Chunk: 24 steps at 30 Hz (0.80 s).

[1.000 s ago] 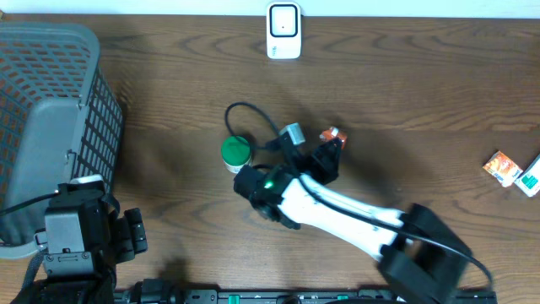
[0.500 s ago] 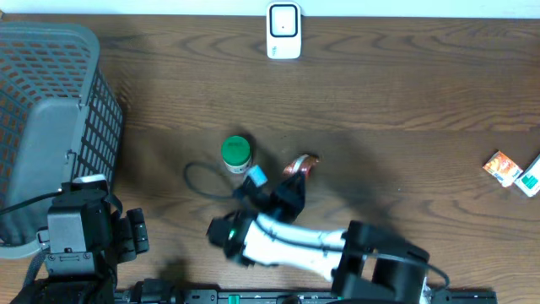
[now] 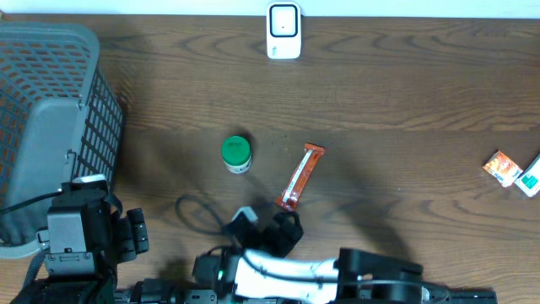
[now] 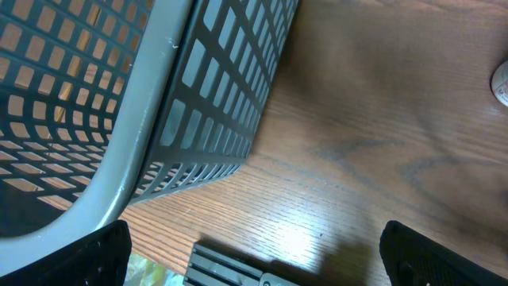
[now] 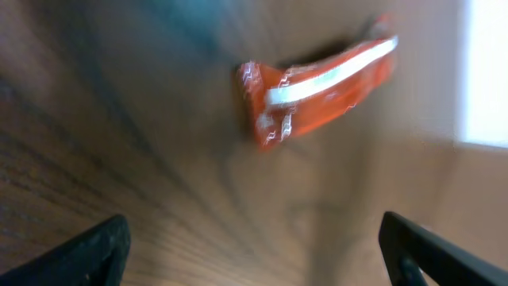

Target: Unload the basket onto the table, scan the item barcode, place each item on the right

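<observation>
I should next move my right gripper to the orange packet's middle [image 3: 305,174] [image 5: 333,91] and close it there, on the long edge that faces away from the green-lidded jar.
The item, a long orange packet [image 3: 301,176], lies flat on the wooden table, just right of centre. In the right wrist view the packet [image 5: 317,91] is blurred and lies ahead of the jaws, apart from them. My right gripper [image 3: 285,230] sits just in front of the packet's near end, open and empty [image 5: 254,254]. The white barcode scanner [image 3: 283,31] stands at the far edge. My left gripper [image 3: 131,236] rests at the front left beside the basket, open with nothing in it [image 4: 258,258].
A grey mesh basket [image 3: 51,118] fills the left side and looms close in the left wrist view [image 4: 143,111]. A green-lidded jar [image 3: 236,154] stands left of the packet. Two small packets [image 3: 504,167] lie at the right edge.
My right gripper has opened and let go of the orange packet, which now lies on the table. The right arm has drawn back toward the front edge. The left arm has not moved.
</observation>
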Each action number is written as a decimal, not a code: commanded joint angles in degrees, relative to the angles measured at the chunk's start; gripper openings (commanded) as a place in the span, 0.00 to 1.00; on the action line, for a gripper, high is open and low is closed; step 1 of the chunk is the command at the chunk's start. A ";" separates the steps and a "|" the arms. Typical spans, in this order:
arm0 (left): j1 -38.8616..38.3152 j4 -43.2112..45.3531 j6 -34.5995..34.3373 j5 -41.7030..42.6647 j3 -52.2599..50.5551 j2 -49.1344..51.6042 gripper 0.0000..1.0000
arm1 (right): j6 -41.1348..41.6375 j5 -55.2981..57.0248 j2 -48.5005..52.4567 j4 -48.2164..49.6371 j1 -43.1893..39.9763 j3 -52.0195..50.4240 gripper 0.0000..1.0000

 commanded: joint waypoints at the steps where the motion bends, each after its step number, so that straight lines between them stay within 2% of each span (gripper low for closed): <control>1: -0.17 -0.24 -0.07 -0.35 0.20 -0.24 0.98 | 4.81 -12.85 -4.81 0.50 -6.47 0.52 0.99; 4: -0.17 -0.24 -0.07 -0.35 0.20 -0.24 0.98 | 4.22 -19.93 -8.90 2.73 -13.16 0.50 0.99; 8: -0.17 -0.24 -0.07 -0.35 0.20 -0.24 0.98 | -0.37 -39.21 -13.86 7.78 -26.29 0.50 0.99; 11: -0.17 -0.24 -0.07 -0.35 0.20 -0.24 0.98 | -10.29 -56.63 -14.78 12.39 -35.43 0.50 0.99; 13: -0.17 -0.24 -0.07 -0.35 0.20 -0.24 0.98 | -20.00 -60.13 -14.62 13.22 -39.93 0.44 0.99; 14: -0.17 -0.24 -0.07 -0.35 0.20 -0.24 0.98 | -20.37 -59.89 -14.58 13.51 -41.77 0.20 0.99; 17: -0.17 -0.24 -0.07 -0.35 0.20 -0.24 0.98 | -13.62 -63.87 -14.53 15.26 -48.13 -1.79 0.99; 24: -0.17 -0.24 -0.07 -0.35 0.20 -0.24 0.98 | -12.57 -70.01 -14.53 28.57 -56.41 -12.44 0.99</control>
